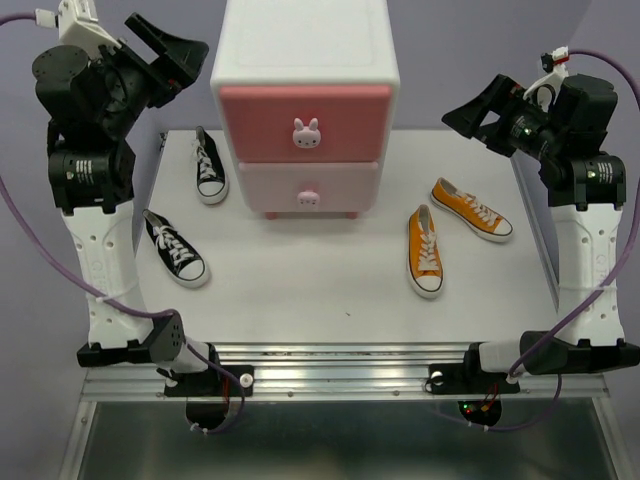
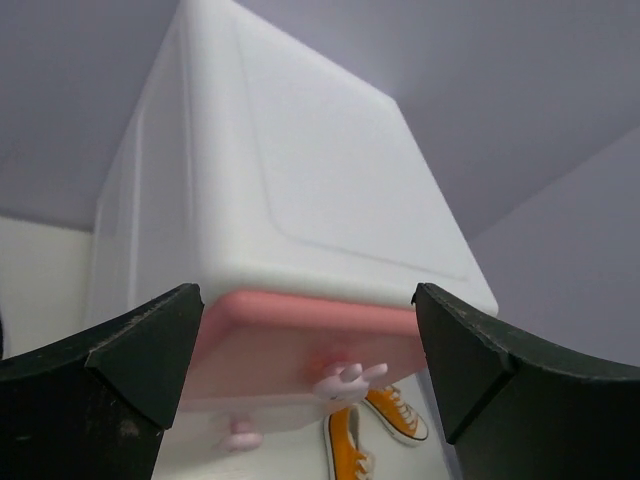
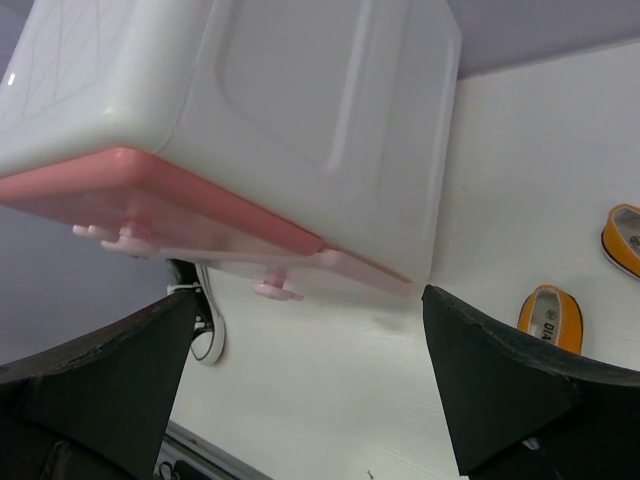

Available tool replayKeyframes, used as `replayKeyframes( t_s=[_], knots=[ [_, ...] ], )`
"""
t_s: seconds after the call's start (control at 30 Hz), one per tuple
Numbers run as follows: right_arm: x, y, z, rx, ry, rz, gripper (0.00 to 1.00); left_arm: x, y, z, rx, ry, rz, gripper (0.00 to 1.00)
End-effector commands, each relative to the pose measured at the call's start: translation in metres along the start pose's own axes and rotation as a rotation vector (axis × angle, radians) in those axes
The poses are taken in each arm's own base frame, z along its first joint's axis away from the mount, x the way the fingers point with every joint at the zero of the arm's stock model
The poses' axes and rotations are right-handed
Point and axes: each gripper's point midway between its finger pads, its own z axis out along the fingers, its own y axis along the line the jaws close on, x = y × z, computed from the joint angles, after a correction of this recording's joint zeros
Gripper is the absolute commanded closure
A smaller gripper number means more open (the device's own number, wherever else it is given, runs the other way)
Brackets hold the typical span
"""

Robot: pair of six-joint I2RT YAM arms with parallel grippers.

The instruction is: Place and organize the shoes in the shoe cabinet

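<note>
Next, I move my right gripper to the upper pink drawer of the white shoe cabinet and close it on its rabbit-shaped knob (image 1: pixel 306 134) (image 3: pixel 130 240).
The white shoe cabinet (image 1: pixel 305 60) stands at the back middle of the table, both pink drawers shut. Two black sneakers lie to its left, one beside it (image 1: pixel 209 165) and one nearer (image 1: pixel 175 247). Two orange sneakers lie to its right, one nearer (image 1: pixel 425 250) and one farther right (image 1: pixel 471 208). My left gripper (image 1: pixel 185 55) is raised at the cabinet's upper left, open and empty. My right gripper (image 1: pixel 470 118) is raised to the cabinet's right, open and empty. The cabinet takes up part of the left wrist view (image 2: pixel 290 210) and the right wrist view (image 3: pixel 270 120).
The white tabletop (image 1: pixel 320 300) ends at a metal rail (image 1: pixel 340 365) by the arm bases. A purple wall lies behind the cabinet.
</note>
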Motion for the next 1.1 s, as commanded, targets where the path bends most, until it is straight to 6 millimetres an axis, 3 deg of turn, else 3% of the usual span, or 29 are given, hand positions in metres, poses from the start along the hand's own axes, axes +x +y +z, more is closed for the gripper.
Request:
replayKeyframes(
  t_s=[0.0,0.1,0.17,0.33,0.37,0.47,0.5,0.67,0.9,1.07],
  knots=[
    [-0.002,0.037,-0.017,-0.158,0.002,-0.051,0.00,0.008,-0.028,0.039,0.243,0.112,0.029,0.01],
    [0.003,0.035,-0.019,-0.154,0.021,-0.065,0.00,0.012,-0.040,0.046,0.333,0.167,0.034,0.01],
    [0.007,0.039,-0.019,-0.171,0.039,-0.073,0.00,0.019,-0.035,0.057,0.346,0.196,0.020,0.01],
    [0.030,0.070,-0.005,-0.226,0.107,-0.084,0.00,0.033,-0.013,0.072,0.282,0.230,-0.007,0.01],
    [0.048,0.088,0.001,-0.261,0.156,-0.091,0.00,0.033,-0.008,0.074,0.263,0.225,-0.002,0.01],
    [0.064,0.112,0.011,-0.290,0.183,-0.094,0.00,0.038,0.000,0.077,0.231,0.237,-0.003,0.01],
    [0.078,0.128,0.015,-0.324,0.218,-0.094,0.00,0.040,0.003,0.079,0.221,0.241,0.002,0.01],
    [0.081,0.159,0.029,-0.352,0.184,-0.094,0.00,0.051,0.018,0.086,0.183,0.275,0.003,0.01],
    [0.097,0.190,0.056,-0.342,0.168,-0.102,0.00,0.077,0.055,0.098,0.071,0.352,0.000,0.02],
    [0.091,0.198,0.075,-0.294,0.086,-0.078,0.00,0.084,0.064,0.104,0.054,0.368,0.003,0.05]
  ],
)
